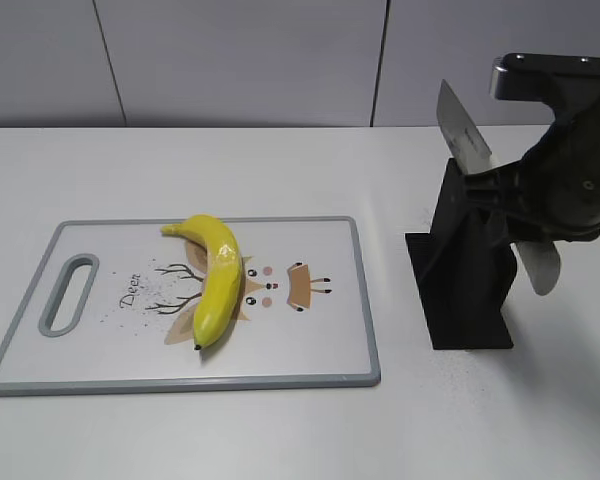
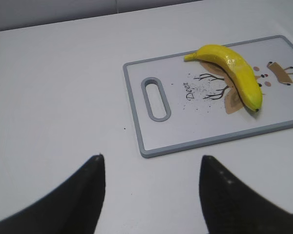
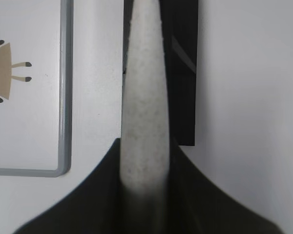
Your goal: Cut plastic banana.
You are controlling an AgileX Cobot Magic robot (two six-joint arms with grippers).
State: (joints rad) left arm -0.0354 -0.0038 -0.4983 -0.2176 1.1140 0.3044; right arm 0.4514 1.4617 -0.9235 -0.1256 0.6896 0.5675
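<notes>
Next, my right gripper releases the grey-white knife, now held tilted above the stand, as it sits at a slant in the black knife stand (image 1: 497, 238) that is beside the cutting board.
The yellow plastic banana (image 1: 218, 275) lies whole on the white, grey-rimmed cutting board (image 1: 310, 345), near its middle. It also shows in the left wrist view (image 2: 237, 73). My right gripper (image 1: 498, 195) is shut on a grey-white knife (image 1: 463, 130) and holds it tilted above the black knife stand (image 1: 467, 290), to the right of the board. In the right wrist view the knife (image 3: 144, 97) runs forward from between the jaws (image 3: 145, 165). My left gripper (image 2: 152, 158) is open and empty over bare table, short of the board's handle end. It is out of the exterior view.
The board (image 2: 136, 112) has a slot handle (image 2: 156, 97) at its left end and a deer print under the banana. The black stand (image 3: 183, 73) sits close to the board's right rim (image 3: 66, 97). A white table and a grey wall lie behind.
</notes>
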